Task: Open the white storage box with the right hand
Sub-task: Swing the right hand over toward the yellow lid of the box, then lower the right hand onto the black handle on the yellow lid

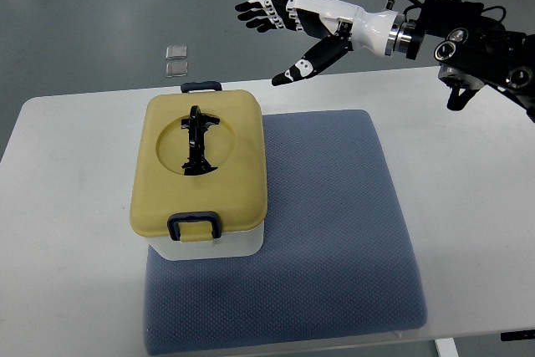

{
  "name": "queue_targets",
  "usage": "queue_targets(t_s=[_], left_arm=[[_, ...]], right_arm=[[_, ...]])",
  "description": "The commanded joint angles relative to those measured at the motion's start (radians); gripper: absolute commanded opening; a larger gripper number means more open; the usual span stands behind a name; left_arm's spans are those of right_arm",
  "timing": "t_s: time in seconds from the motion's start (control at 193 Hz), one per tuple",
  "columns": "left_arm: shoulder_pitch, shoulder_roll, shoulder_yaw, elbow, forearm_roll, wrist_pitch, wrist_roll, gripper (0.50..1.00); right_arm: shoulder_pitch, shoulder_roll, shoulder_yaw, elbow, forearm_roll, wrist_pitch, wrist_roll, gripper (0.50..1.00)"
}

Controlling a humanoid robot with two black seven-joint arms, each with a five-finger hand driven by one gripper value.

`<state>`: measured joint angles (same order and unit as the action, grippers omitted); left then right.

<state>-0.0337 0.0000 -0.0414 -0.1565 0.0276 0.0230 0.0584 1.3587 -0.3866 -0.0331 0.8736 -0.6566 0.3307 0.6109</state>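
The right gripper needs to grab the far end of the black handle (196, 125) on the white storage box's yellow lid.
A white storage box (209, 244) with a yellow lid (201, 165) stands on the left part of a grey-blue mat (334, 223). The lid is closed, with a black folding handle (197, 138) lying in its round recess. Dark blue latches sit at the near edge (194, 226) and the far edge (201, 86). My right hand (284, 31) reaches in from the upper right, held above and beyond the box's far right corner. Its fingers (261, 11) are spread and hold nothing. The left arm is out of view.
The mat lies on a white table (67, 206). Two small clear packets (175, 60) lie on the grey floor beyond the table's far edge. The right arm's black forearm (476, 39) hangs over the table's far right corner.
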Motion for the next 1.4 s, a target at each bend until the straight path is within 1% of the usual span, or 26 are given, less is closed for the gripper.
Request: queue_targets(t_s=[0.0,0.155,0.274,0.419,0.58,0.658,0.803,0.86,0.917,1.227,1.289,1.326,1.393], left_arm=[[0.000,0.000,0.000,0.000,0.000,0.000,0.000,1.000],[0.000,0.000,0.000,0.000,0.000,0.000,0.000,1.000],[0.000,0.000,0.000,0.000,0.000,0.000,0.000,1.000],[0.000,0.000,0.000,0.000,0.000,0.000,0.000,1.000],[0.000,0.000,0.000,0.000,0.000,0.000,0.000,1.000],[0.000,0.000,0.000,0.000,0.000,0.000,0.000,1.000],[0.001,0.000,0.000,0.000,0.000,0.000,0.000,1.000],[0.000,0.000,0.000,0.000,0.000,0.000,0.000,1.000],[0.000,0.000,0.000,0.000,0.000,0.000,0.000,1.000],[0.000,0.000,0.000,0.000,0.000,0.000,0.000,1.000],[0.000,0.000,0.000,0.000,0.000,0.000,0.000,1.000],[0.000,0.000,0.000,0.000,0.000,0.000,0.000,1.000],[0.000,0.000,0.000,0.000,0.000,0.000,0.000,1.000]], right_arm=[[0.056,0.011,-0.073,0.013,-0.023,-0.035,0.000,0.926],[0.097,0.031,-0.143,0.038,-0.080,-0.111,0.000,0.926],[0.114,0.048,-0.177,0.054,-0.100,-0.151,0.000,0.926],[0.201,0.058,-0.254,0.099,-0.100,-0.206,0.000,0.924],[0.275,0.095,-0.324,0.119,-0.129,-0.268,0.000,0.924],[0.304,0.124,-0.352,0.127,-0.190,-0.315,0.000,0.919],[0.342,0.167,-0.429,0.128,-0.330,-0.427,0.000,0.899],[0.353,0.175,-0.449,0.128,-0.359,-0.452,0.000,0.891],[0.365,0.183,-0.464,0.128,-0.371,-0.461,0.000,0.887],[0.408,0.232,-0.488,0.151,-0.405,-0.463,0.000,0.887],[0.413,0.244,-0.488,0.151,-0.429,-0.463,0.000,0.860],[0.418,0.256,-0.490,0.151,-0.445,-0.464,0.000,0.823],[0.421,0.264,-0.490,0.151,-0.457,-0.464,0.000,0.809]])
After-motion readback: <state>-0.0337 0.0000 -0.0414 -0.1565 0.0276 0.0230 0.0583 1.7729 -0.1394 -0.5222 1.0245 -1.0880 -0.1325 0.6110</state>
